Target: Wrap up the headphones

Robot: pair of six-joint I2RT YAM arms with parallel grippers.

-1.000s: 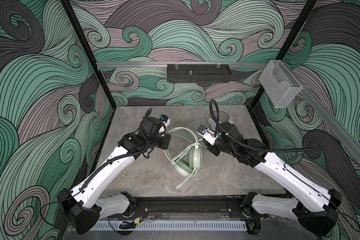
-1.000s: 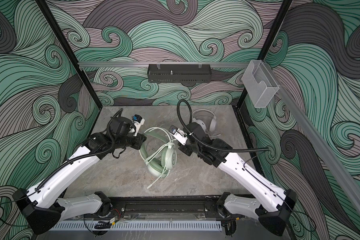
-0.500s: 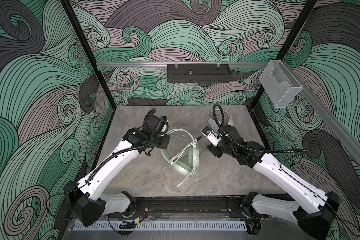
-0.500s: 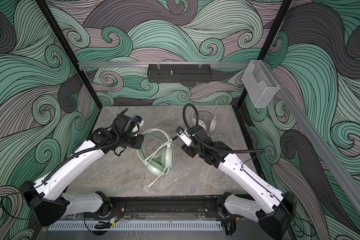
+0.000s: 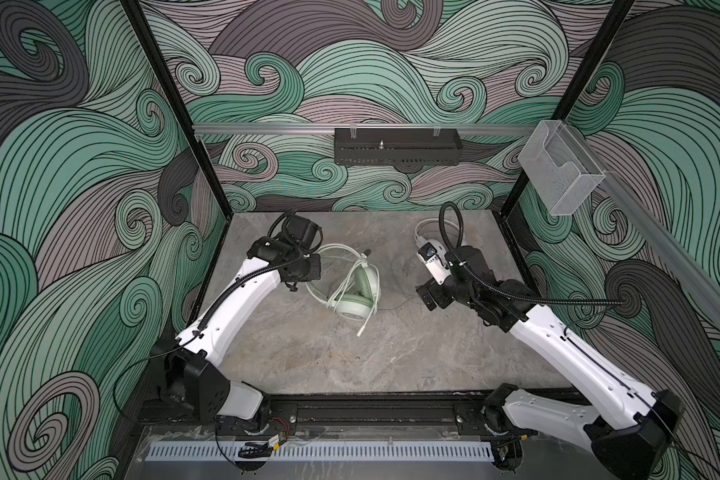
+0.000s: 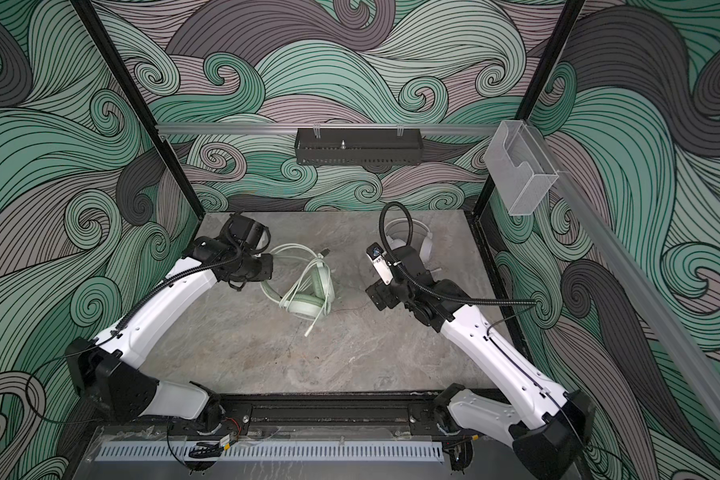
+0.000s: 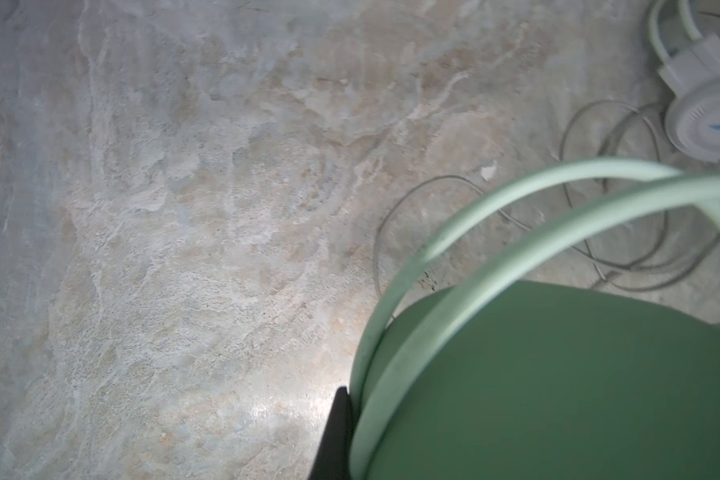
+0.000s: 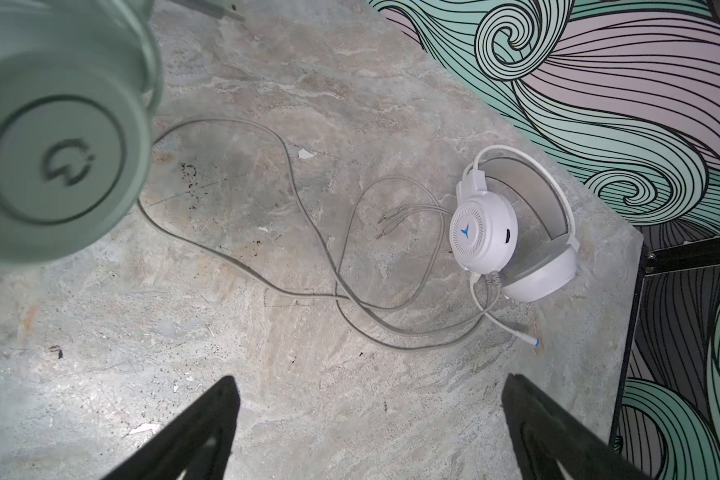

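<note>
My left gripper is going to put the mint green headphones down on the table [image 5: 325,242] close to the back wall, across from the white headphones.
The mint green headphones [image 5: 352,291] hang from my left gripper above mid-table with their cable looped round the headband; one cable end [image 5: 362,332] trails toward the front. My left gripper [image 5: 313,270] is shut on the headband's left side. In the left wrist view one black finger [image 7: 336,432] presses against the mint band [image 7: 558,374]. My right gripper [image 8: 371,399] is open and holds nothing, and it hovers right of the mint earcup [image 8: 59,145]. The white headphones [image 8: 495,237] with a blue mark stand at the back right, partly behind my right arm in both top views [image 6: 412,232]. Their thin cable [image 8: 308,266] lies loose on the table.
A black tray [image 5: 398,151] hangs on the back wall. A clear plastic holder [image 5: 560,174] is fixed to the right rail. Black frame posts stand at the back corners. The arms' base rail [image 5: 350,415] runs along the front edge.
My right gripper has opened wide and drawn back to the right, away from the mint earcup. The left arm has shifted the mint headphones slightly left and back.
</note>
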